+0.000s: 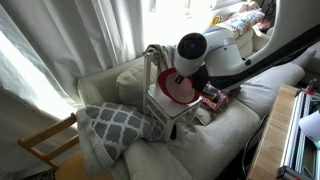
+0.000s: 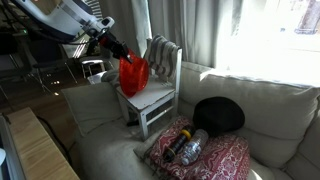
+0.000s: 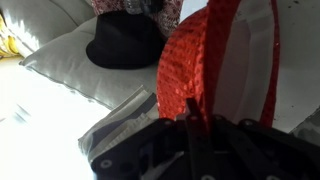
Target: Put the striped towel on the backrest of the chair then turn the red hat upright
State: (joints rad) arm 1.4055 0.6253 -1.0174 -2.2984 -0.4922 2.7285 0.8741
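Note:
Next, I let go of the red hat on the white chair's seat (image 1: 181, 101), in front of the backrest that has the striped towel.
The red hat (image 2: 133, 73) hangs tilted on its edge just above the seat of the white chair (image 2: 152, 100), held by my gripper (image 2: 118, 51), which is shut on its brim. In the wrist view the hat (image 3: 195, 60) fills the middle, its white inside to the right, with my gripper (image 3: 192, 112) pinching the brim. In an exterior view the hat (image 1: 176, 86) shows its white inside under the arm. The striped towel (image 2: 161, 52) is draped over the chair's backrest; it also shows in the wrist view (image 3: 122, 122).
The chair stands on a pale sofa (image 2: 270, 110). A black hat (image 2: 220, 115) and a red patterned cloth bundle (image 2: 205, 155) lie beside it. A grey lattice pillow (image 1: 110, 125) and a brown wooden chair (image 1: 50, 145) sit at the sofa's other end.

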